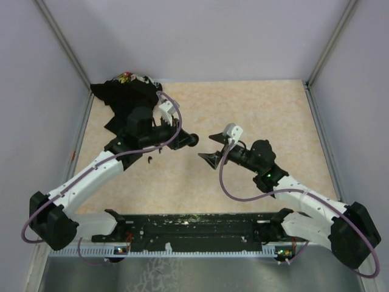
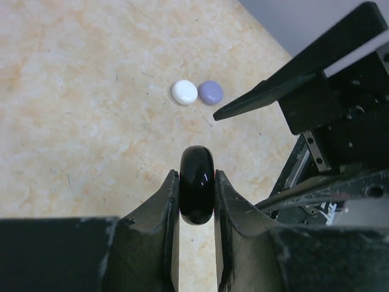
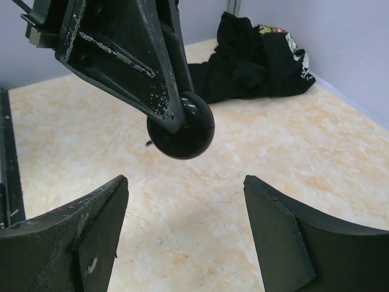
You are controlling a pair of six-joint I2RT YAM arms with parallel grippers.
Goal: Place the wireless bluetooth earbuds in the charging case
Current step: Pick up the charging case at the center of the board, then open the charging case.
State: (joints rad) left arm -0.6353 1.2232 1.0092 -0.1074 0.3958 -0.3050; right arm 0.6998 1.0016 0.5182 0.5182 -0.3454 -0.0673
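Note:
My right gripper will turn toward my left gripper and take the charging case by its loose end (image 1: 196, 140), because the case's round side faces my right gripper.
My left gripper (image 2: 197, 182) is shut on a glossy black round charging case (image 2: 196, 176), held on edge above the table. From the right wrist, the same case (image 3: 182, 131) hangs at the tips of the left fingers (image 3: 140, 67), just beyond my right gripper (image 3: 185, 182), which stands wide open and empty. From above, the left gripper (image 1: 193, 140) and the right gripper (image 1: 206, 148) nearly meet at mid-table. Two tiny dark pieces (image 3: 148, 143), perhaps the earbuds, lie on the table (image 1: 149, 160) beneath the left arm. They are too small to tell.
A white disc (image 2: 184, 92) and a lavender disc (image 2: 210, 92) lie side by side on the beige tabletop (image 1: 255, 109), under a right finger (image 2: 273, 91). A crumpled black cloth (image 1: 130, 100) fills the back left corner. Grey walls close in three sides.

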